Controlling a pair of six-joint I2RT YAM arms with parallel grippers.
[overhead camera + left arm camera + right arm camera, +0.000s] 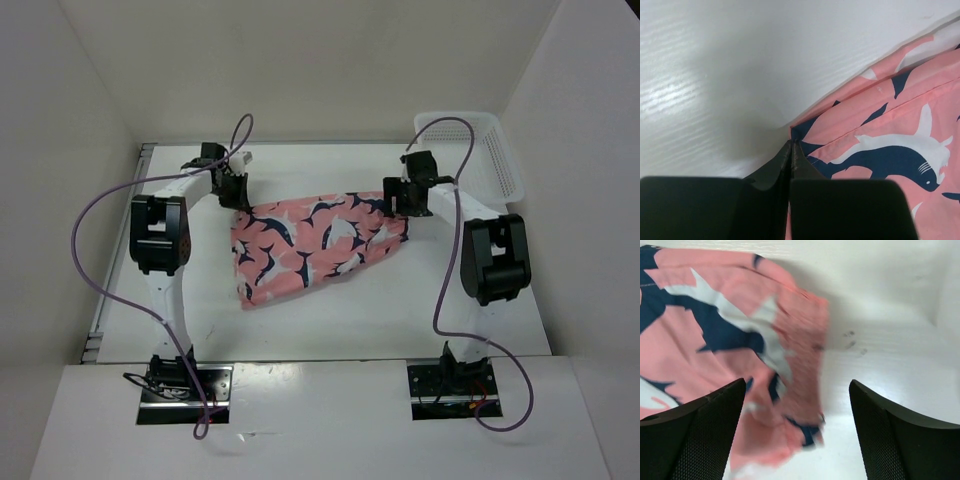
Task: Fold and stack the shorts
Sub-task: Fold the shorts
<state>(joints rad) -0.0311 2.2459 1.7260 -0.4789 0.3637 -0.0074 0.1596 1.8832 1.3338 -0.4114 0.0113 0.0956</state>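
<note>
My right gripper is open over the bunched waistband of the shorts, so it should take the waistband by its near navy corner [811,433], then lift that end and draw it away from my left gripper.
The shorts [315,245], salmon-pink with navy and white shark shapes, lie spread across the middle of the table. My left gripper [236,196] is at their far left corner. In the left wrist view its jaws [791,144] are pressed together at the navy-edged corner of the shorts [890,135], and a sliver of pink shows between the fingers. My right gripper [408,198] is over the shorts' far right end. Seen from the right wrist it [797,385] is open, with the blurred, bunched edge of the shorts [740,325] lying between the left finger and the gap.
A white plastic mesh basket [492,150] stands tilted at the back right corner. White walls close in the table on the left, back and right. Purple cables loop over both arms.
</note>
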